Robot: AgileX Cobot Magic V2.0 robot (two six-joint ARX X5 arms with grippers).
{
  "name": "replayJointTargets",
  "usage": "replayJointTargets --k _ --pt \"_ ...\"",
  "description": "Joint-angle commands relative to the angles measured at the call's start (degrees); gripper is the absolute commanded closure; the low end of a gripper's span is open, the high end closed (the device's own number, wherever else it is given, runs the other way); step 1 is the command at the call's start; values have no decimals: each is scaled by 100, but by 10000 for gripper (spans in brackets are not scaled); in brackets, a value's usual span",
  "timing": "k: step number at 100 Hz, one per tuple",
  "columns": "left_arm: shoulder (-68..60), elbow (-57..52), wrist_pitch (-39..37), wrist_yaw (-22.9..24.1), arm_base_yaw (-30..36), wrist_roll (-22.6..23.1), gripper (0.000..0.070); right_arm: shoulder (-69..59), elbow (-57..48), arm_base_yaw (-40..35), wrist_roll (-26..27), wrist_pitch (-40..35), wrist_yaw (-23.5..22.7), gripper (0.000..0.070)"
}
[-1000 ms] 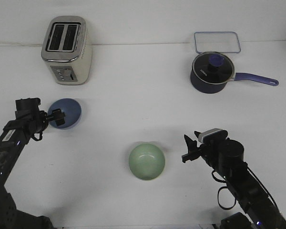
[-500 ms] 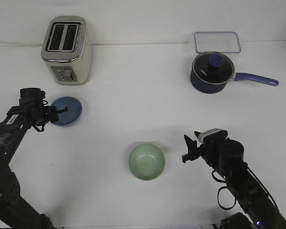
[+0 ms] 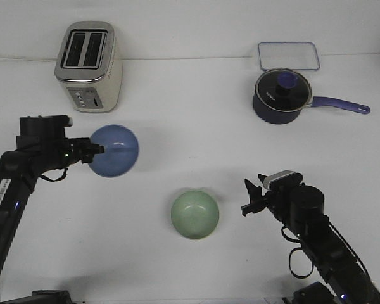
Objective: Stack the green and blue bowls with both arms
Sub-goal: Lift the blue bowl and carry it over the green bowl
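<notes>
The blue bowl is to go inside the green bowl (image 3: 196, 214), nested in its hollow. I should let go of it there with my left gripper. The blue bowl is now still on the table, so I need to lift it first.
The light blue bowl (image 3: 116, 151) is in the front view at the middle left, held by its left rim and lifted above the table. My left gripper (image 3: 96, 151) is shut on that rim. The pale green bowl (image 3: 195, 215) sits upright on the white table, nearer the front and to the right of the blue bowl. My right gripper (image 3: 248, 197) is open and empty, a short way to the right of the green bowl and not touching it.
A cream and silver toaster (image 3: 88, 66) stands at the back left. A dark navy pot (image 3: 280, 95) with a lid and long handle stands at the back right, with a clear rectangular tray (image 3: 289, 56) behind it.
My left gripper closed on the blue bowl's rim and has lifted it. The right arm and the green bowl have not moved.
</notes>
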State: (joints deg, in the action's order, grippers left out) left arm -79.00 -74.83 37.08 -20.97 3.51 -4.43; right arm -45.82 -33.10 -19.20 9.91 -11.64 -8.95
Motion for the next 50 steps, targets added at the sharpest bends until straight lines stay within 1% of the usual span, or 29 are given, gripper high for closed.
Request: replayJointTargets --k 1,17,23,30,38,50 --pt "-72 -87 109 -61 382 101 688 -31 -55 -33 66 55 -7 414" --pt "-208 -81 177 -50 1683 109 688 -31 -55 -33 63 52 -7 414" --pt "-328 -81 90 -42 2181 122 688 -31 -55 -33 66 55 -7 414" --pt "-507 -81 -61 76 2682 129 688 -31 -55 -33 79 55 -7 414" --pt "-739 -81 -120 103 3104 157 688 -31 -55 -33 76 55 -7 414" --pt "-1126 -81 -118 221 3488 212 688 -31 -55 -33 76 55 -7 414"
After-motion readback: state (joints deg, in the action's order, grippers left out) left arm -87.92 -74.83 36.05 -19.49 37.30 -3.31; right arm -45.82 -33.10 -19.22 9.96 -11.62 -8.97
